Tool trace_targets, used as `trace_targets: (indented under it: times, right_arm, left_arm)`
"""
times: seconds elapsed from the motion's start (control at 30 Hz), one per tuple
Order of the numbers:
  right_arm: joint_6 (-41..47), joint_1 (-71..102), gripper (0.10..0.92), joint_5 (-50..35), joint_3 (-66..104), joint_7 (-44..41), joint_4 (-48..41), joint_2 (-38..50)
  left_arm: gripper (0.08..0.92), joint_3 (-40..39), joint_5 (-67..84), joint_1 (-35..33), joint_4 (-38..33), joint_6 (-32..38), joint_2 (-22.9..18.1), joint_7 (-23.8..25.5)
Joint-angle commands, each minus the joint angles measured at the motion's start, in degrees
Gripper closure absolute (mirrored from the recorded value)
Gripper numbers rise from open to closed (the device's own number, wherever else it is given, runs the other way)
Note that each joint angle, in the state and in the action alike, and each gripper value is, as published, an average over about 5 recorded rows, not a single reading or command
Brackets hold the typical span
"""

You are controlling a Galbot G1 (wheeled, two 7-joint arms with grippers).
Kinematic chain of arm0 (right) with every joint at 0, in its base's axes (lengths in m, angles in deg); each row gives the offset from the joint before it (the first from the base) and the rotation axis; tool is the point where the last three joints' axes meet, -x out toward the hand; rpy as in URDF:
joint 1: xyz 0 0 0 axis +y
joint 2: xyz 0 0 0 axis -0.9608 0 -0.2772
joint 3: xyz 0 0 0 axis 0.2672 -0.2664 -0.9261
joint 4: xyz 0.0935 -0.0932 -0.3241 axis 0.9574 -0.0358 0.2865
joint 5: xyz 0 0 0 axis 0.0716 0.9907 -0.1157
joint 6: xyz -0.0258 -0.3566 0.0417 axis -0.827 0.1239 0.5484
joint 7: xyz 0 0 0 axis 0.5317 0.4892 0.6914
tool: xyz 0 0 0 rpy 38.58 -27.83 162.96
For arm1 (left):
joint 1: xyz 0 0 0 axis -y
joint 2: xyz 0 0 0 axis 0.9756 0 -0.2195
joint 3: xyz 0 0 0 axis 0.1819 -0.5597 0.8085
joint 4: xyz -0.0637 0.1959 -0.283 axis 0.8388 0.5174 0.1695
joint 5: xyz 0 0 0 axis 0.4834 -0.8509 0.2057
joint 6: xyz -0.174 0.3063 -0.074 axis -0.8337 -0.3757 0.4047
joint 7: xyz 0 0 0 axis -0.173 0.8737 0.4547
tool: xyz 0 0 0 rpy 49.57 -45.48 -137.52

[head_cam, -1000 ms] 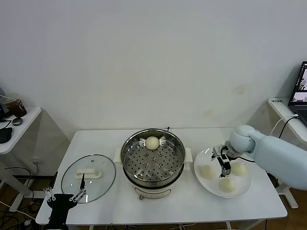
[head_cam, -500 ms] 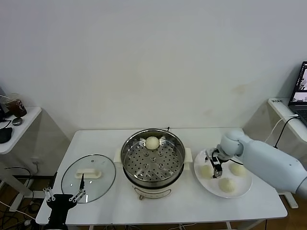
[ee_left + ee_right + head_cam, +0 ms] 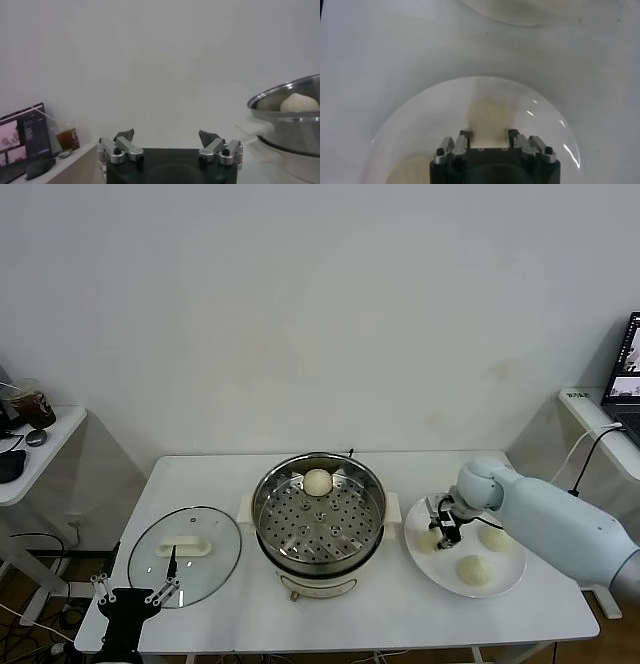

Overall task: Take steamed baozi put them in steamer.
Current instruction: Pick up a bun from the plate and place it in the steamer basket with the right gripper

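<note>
The baozi will be released from my right gripper onto the steamer's tray (image 3: 287, 510), on the side nearest the glass lid.
The steel steamer (image 3: 318, 562) stands mid-table with one steamed baozi (image 3: 317, 481) on its perforated tray. Three more baozi lie on the white plate (image 3: 418, 556) to its right. My right gripper (image 3: 441, 534) is down over the leftmost one (image 3: 429, 540), shut on it. In the right wrist view the fingers (image 3: 465, 135) press both sides of that bun (image 3: 489, 116). The other two (image 3: 495, 536) (image 3: 471, 569) lie free. My left gripper (image 3: 135, 592) waits open at the table's front left corner, holding nothing.
A round glass lid (image 3: 185, 554) with a white handle lies flat left of the steamer, just beyond the left gripper. In the left wrist view the steamer (image 3: 290, 125) rises off to the side. Small side tables flank the white table.
The right gripper moved left across the plate, from among the buns to the leftmost one, and its fingers closed on it. The left arm has not moved.
</note>
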Motion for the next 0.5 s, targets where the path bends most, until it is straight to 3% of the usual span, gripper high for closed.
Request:
trace_targets:
  times: [0.03,0.27,0.5]
  right_arm:
    - [1.57,-12.0,0.591,-8.15,-4.56,-1.43,5.96,6.77]
    - [4.68,-35.12,0.588,-20.63,-16.8,-1.61,9.59,8.46]
    - [11.59,-55.51,0.577,-35.35,-31.77,2.37,16.66,-0.05]
  left_arm:
    - [0.177,-0.33,-0.03,0.12,-0.07,-0.05,0.11,0.08]
    - [0.177,-1.19,0.18,1.35,0.01,-0.25,0.93,0.27]
    - [0.177,-1.91,0.61,3.2,0.32,-1.02,1.85,0.35]
